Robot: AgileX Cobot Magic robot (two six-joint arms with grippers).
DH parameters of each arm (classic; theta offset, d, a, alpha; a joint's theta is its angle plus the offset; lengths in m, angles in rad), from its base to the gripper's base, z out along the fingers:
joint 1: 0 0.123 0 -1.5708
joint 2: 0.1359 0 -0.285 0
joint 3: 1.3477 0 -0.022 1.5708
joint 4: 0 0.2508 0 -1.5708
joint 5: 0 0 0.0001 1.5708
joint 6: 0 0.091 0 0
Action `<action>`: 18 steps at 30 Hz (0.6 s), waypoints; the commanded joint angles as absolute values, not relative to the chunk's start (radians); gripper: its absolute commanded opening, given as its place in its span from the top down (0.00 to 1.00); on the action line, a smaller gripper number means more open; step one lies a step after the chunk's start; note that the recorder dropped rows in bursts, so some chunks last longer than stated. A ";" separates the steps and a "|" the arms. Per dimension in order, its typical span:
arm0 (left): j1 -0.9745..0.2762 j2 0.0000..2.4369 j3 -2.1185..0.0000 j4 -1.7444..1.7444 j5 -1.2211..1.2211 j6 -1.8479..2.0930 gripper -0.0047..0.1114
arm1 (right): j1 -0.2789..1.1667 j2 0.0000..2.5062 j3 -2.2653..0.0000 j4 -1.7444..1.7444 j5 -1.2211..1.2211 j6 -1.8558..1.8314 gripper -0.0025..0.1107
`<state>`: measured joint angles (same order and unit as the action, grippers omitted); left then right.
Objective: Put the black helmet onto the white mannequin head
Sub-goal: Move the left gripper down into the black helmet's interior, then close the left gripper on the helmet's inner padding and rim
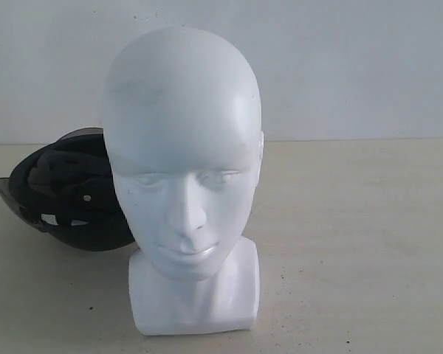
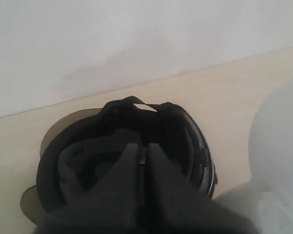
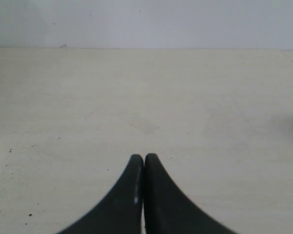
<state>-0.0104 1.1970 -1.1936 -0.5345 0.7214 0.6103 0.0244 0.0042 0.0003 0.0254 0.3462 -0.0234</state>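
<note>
Next, I need to open my left gripper and move it down over the black helmet's near-side rim [image 1: 42, 214] beside the white patch, near the smoky visor.
The white mannequin head [image 1: 183, 169] stands upright on the table, close to the exterior camera and facing it. Behind it to the left lies the black helmet [image 1: 66, 192], its padded opening turned up and its smoky visor [image 1: 6, 193] sticking out to the left. In the left wrist view my left gripper [image 2: 143, 146] is shut, with its tips in front of the helmet's [image 2: 185, 131] padded inside and nothing seen between them. The head shows there as a white blur [image 2: 278, 146]. My right gripper [image 3: 144, 157] is shut over bare table. Neither gripper shows in the exterior view.
The beige tabletop [image 1: 354, 221] runs back to a plain white wall [image 1: 340, 66]. The right wrist view holds only the table [image 3: 146, 87] and the wall beyond it.
</note>
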 commanded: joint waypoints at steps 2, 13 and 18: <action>-0.008 1.305 -1.198 -0.546 0.741 0.822 0.92 | 0.020 0.000 0.000 0.020 0.334 -0.024 0.98; 0.083 1.468 -1.200 -0.430 0.854 1.084 0.92 | 0.020 0.000 0.000 0.020 0.334 -0.024 0.98; 0.083 1.491 -1.198 -0.359 0.888 1.250 0.92 | 0.020 0.000 0.000 0.020 0.334 -0.024 0.98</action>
